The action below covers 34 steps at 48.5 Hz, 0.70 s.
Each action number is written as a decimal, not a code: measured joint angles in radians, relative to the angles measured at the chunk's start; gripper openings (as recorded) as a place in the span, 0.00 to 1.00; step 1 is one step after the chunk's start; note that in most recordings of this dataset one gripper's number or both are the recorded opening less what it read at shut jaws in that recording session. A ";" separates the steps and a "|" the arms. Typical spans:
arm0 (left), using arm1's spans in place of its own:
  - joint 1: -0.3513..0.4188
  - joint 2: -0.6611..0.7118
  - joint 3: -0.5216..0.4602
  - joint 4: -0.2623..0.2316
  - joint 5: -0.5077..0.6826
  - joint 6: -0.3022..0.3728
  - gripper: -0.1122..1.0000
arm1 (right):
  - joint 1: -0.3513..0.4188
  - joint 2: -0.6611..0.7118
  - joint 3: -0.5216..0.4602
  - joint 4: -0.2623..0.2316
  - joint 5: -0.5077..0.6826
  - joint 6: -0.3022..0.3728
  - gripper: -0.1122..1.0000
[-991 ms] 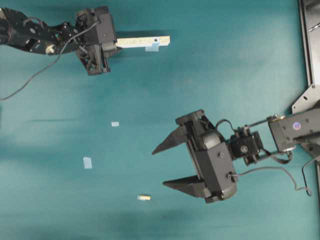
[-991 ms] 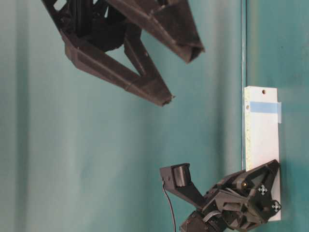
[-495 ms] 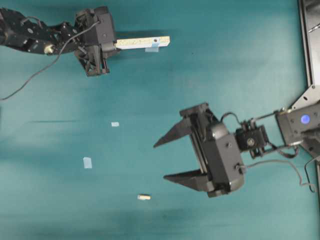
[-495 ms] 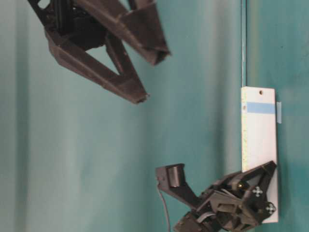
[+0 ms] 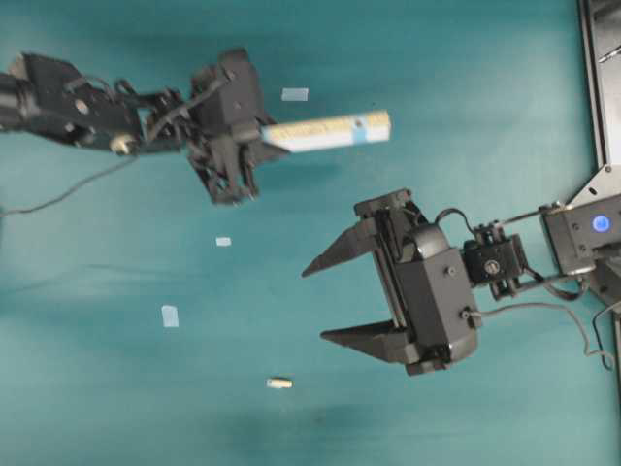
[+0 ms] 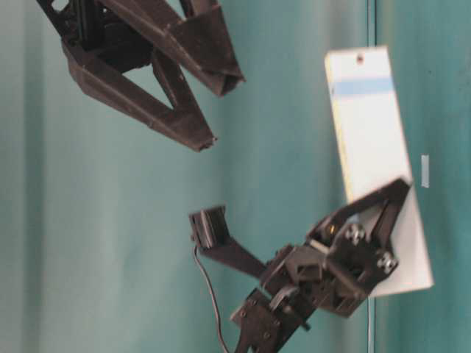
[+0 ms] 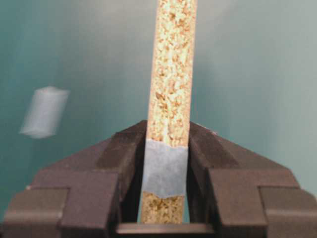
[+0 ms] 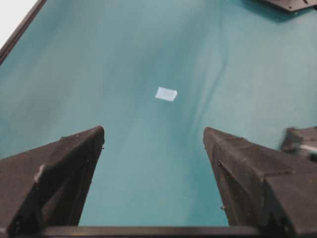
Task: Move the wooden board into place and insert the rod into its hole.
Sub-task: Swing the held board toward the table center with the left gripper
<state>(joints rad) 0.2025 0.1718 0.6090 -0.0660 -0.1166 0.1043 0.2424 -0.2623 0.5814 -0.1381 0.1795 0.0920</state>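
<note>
My left gripper is going to release the wooden board on the teal table (image 5: 435, 234) under the far side of my right gripper.
The wooden board (image 5: 330, 131) hangs above the teal table, slightly tilted, with its left end in my left gripper (image 5: 260, 136), which is shut on it. The left wrist view shows the board's chipboard edge (image 7: 172, 74) clamped between the fingers (image 7: 124, 153). The hole (image 6: 360, 57) is at the board's free end, just beyond a blue tape band (image 6: 360, 86). The rod (image 5: 279, 383) lies on the table near the front. My right gripper (image 5: 312, 305) hovers open and empty, right of and behind the rod.
Small light-blue tape squares lie on the cloth: one (image 5: 295, 94) behind the board, another (image 5: 223, 241) mid-table, a third (image 5: 170, 316) front left. A black frame (image 5: 597, 87) runs along the right edge.
My left gripper has lifted the board and carried it right and toward the table's middle, leaving a tape square where it lay. The right gripper has barely moved and stays open.
</note>
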 measured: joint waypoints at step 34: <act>-0.135 0.183 -0.255 0.000 0.020 -0.118 0.30 | -0.002 0.002 -0.002 0.000 -0.002 -0.002 0.93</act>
<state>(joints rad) 0.0675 0.3543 0.3543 -0.0660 -0.0966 -0.0138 0.2408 -0.2608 0.5798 -0.1381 0.1779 0.0905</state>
